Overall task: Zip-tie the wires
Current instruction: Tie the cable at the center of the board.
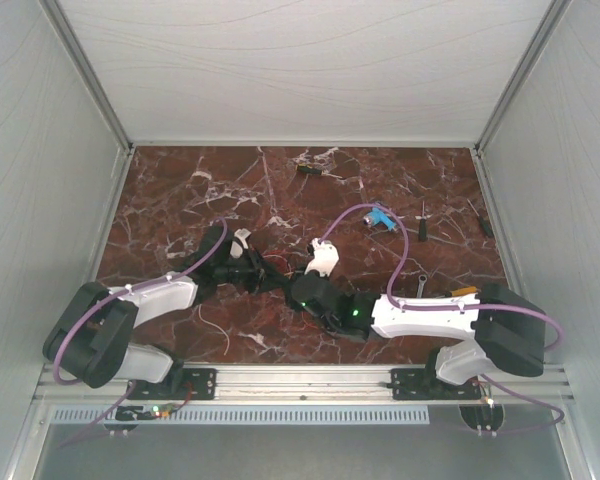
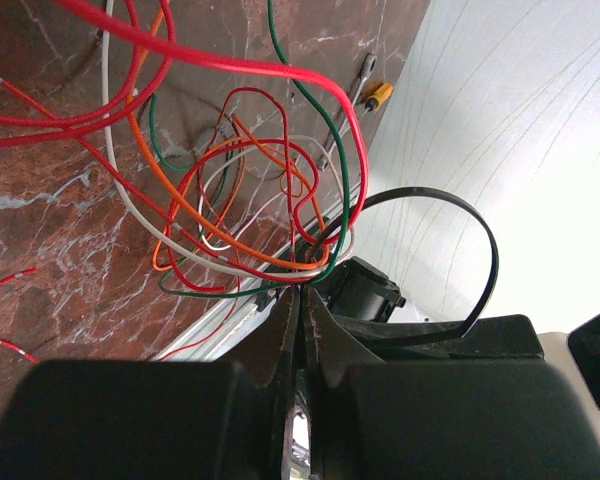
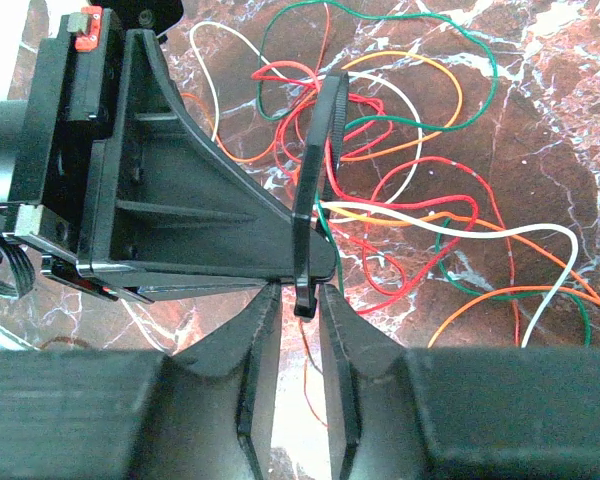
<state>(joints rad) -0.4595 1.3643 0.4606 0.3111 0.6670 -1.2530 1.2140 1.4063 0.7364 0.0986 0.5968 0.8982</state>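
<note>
The zip tie is in my left gripper, pinched above its hanging end, so my right gripper needs to hold the zip tie while my left gripper opens and takes the zip tie's hanging end (image 3: 314,360).
The wires (image 2: 230,200) are a loose tangle of thin red, white, orange and green strands on the marble; they also show in the right wrist view (image 3: 410,130). The black zip tie (image 2: 492,255) curves in a loop round the strands. My left gripper (image 2: 302,295) is shut, and the tie seems to run in between its tips. In the right wrist view the zip tie (image 3: 325,150) runs down past the left gripper's finger, and its end hangs between the tips of my right gripper (image 3: 302,300), which is open with gaps on both sides. In the top view the left gripper (image 1: 265,270) and right gripper (image 1: 298,287) meet mid-table.
Two screwdrivers (image 1: 422,222) (image 1: 480,218), a blue part (image 1: 382,218), a small wrench (image 1: 421,285) and a yellow-tipped tool (image 1: 464,293) lie at the right. A small dark tool (image 1: 308,170) lies at the back. White walls close in three sides.
</note>
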